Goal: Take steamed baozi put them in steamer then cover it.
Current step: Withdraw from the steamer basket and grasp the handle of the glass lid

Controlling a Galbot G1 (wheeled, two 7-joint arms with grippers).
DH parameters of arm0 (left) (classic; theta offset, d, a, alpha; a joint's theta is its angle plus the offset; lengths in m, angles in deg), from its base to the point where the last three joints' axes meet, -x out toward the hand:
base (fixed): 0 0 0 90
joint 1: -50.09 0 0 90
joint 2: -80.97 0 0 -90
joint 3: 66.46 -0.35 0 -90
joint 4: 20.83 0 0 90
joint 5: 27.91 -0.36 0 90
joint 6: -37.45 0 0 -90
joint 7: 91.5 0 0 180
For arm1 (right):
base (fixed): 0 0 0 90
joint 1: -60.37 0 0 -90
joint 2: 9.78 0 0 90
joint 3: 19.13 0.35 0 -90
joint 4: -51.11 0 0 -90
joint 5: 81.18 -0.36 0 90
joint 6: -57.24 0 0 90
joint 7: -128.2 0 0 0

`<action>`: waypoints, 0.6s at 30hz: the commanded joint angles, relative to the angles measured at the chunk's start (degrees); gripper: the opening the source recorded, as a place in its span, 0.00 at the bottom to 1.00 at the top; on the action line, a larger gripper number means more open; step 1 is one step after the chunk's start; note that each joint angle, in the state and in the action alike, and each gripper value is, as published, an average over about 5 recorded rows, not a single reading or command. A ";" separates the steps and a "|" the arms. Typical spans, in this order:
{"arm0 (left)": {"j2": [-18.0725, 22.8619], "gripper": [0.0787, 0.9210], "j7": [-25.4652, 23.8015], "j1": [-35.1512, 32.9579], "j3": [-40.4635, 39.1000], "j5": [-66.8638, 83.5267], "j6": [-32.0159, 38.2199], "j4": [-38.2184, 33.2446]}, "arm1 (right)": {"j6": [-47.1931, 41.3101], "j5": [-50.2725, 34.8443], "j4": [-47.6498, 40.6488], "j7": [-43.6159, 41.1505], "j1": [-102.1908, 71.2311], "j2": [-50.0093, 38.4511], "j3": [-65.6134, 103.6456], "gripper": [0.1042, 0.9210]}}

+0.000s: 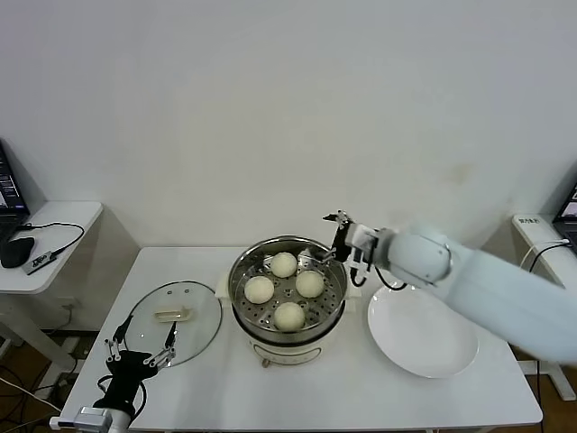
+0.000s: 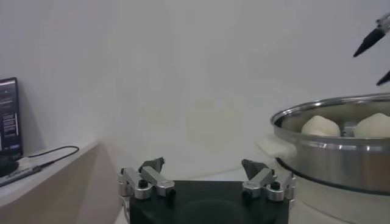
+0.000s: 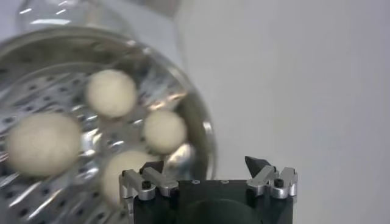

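Observation:
The robot's left gripper should next go to the glass lid's cream handle point(image 1: 171, 314) and close there, since the filled steamer still needs its cover.
The steamer point(image 1: 242, 271) stands mid-table, a shiny steel pot on a white base with its top uncovered. Several cream-white baozi lie on its perforated tray, among them one at the back point(image 1: 284, 264) and one at the front point(image 1: 289, 316). My right gripper point(image 1: 325, 238) hovers open and empty just over the pot's right rim. In the right wrist view the right gripper point(image 3: 204, 164) is above that rim with the baozi point(image 3: 110, 92) below. My left gripper point(image 1: 144, 336) is open and empty at the table's front left, over the near edge of the glass lid point(image 1: 176, 316). The left wrist view shows the left gripper point(image 2: 203, 165) with the steamer point(image 2: 332, 152) off to one side.
A flat white plate point(image 1: 422, 332) with nothing on it lies right of the steamer, under my right arm. A side table point(image 1: 45, 230) with cables and a dark device stands at the far left. A white wall rises behind the table.

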 commanded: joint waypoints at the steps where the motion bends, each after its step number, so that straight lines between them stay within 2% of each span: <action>1: 0.23 0.88 0.32 0.27 -0.57 -0.05 0.53 1.12 | 21.41 6.46 4.02 9.12 -48.51 5.84 48.18 0.88; 8: 0.99 0.88 1.86 1.03 -1.46 -5.80 3.40 3.08 | 31.13 11.70 2.77 0.30 -63.86 23.19 65.65 0.88; 12: 1.23 0.88 3.53 1.45 -1.01 -16.13 7.96 5.04 | 32.01 12.45 4.41 -4.02 -68.97 31.15 73.41 0.88; 18: 0.45 0.88 5.37 3.72 2.66 -32.93 12.38 9.85 | 30.39 13.48 7.09 -7.13 -75.74 38.40 80.62 0.88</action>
